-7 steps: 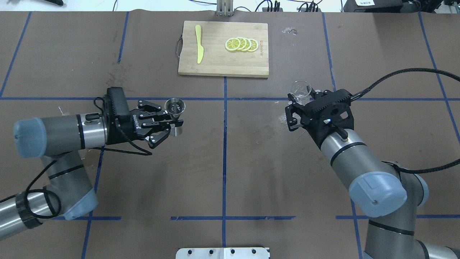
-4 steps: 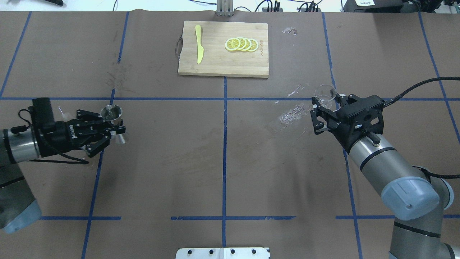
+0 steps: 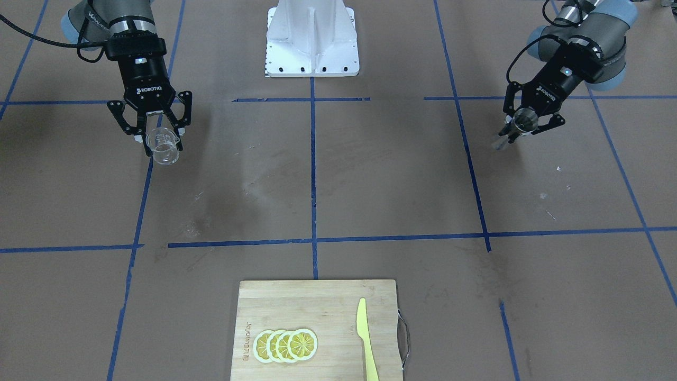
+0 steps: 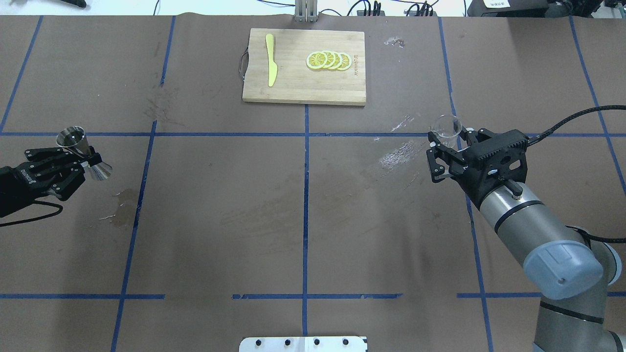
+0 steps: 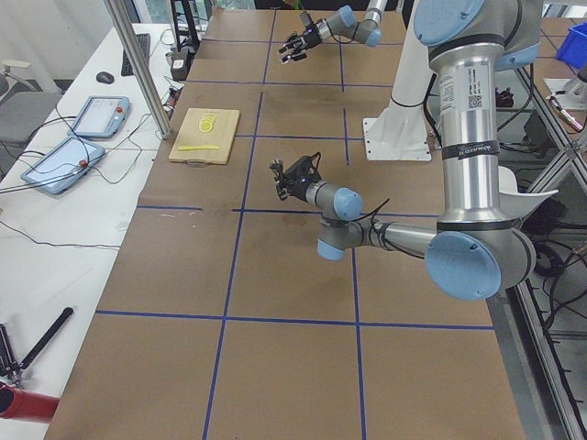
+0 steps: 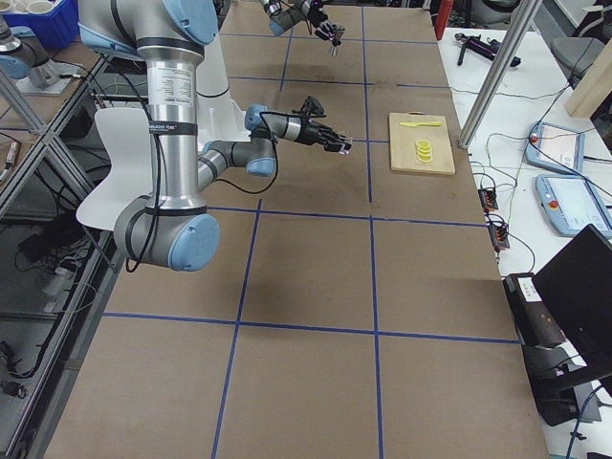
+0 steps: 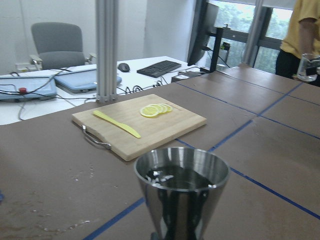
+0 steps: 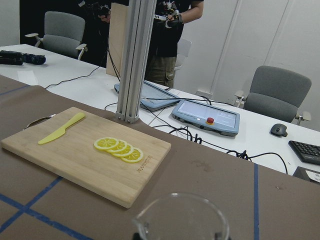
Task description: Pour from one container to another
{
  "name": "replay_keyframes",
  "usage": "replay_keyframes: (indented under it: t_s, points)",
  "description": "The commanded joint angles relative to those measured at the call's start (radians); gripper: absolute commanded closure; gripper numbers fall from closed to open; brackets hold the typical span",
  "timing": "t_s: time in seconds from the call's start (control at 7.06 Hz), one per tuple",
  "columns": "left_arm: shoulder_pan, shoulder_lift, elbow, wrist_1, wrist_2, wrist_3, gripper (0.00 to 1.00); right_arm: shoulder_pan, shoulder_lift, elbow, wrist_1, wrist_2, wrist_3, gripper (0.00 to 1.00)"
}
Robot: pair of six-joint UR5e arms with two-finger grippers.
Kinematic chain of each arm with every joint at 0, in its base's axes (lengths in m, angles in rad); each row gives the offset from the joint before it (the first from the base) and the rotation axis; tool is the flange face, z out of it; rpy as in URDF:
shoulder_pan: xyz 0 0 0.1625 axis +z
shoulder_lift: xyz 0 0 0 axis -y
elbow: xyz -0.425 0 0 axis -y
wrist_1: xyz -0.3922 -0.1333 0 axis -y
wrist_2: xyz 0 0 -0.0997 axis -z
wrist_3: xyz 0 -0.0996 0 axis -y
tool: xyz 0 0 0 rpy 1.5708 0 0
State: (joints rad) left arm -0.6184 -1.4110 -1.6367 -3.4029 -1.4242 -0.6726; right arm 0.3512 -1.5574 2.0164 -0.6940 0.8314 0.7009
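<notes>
Next, my left gripper sets the steel jigger, now held in the air, down on the brown table [image 3: 482, 161], close beside the blue tape line that is nearest to it.
The clear glass cup [image 4: 447, 126] hangs above the table on the right side of the overhead view, upright, with my right gripper [image 4: 451, 143] shut on it. In the right wrist view only its rim and pouring lip [image 8: 182, 219] show, and nothing is visible inside. The steel jigger [image 4: 74, 139] is at the far left edge, slightly tilted, with my left gripper [image 4: 87, 159] shut on its narrow waist. In the left wrist view the jigger's upper cone [image 7: 181, 192] fills the foreground, dark and reflective inside. The two containers are far apart.
A bamboo cutting board [image 4: 293, 85] lies at the far centre with lemon slices [image 4: 327, 60] and a yellow plastic knife [image 4: 270, 66]. Wet smears [image 4: 398, 151] mark the brown paper left of the cup. The robot's base plate [image 4: 303, 343] sits at the near edge.
My left arm has pulled far to the left with the jigger. My right arm carried the cup to the right, then nearly stopped.
</notes>
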Motion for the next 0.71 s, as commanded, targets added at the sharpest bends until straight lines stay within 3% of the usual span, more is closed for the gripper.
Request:
replay_keyframes:
  t_s: [0.0, 0.28, 0.57]
  points:
    - [0.085, 0.033, 0.008, 0.002, 0.2, -0.044, 1.0, 0.0, 0.0, 0.001, 0.001, 0.0, 0.0, 1.0]
    - [0.276, 0.035, 0.05, 0.014, 0.519, -0.048, 1.0, 0.0, 0.0, 0.002, 0.001, 0.0, 0.0, 1.0]
    - [0.365, 0.03, 0.066, 0.1, 0.692, -0.051, 1.0, -0.001, 0.007, 0.004, 0.002, 0.0, 0.002, 1.0]
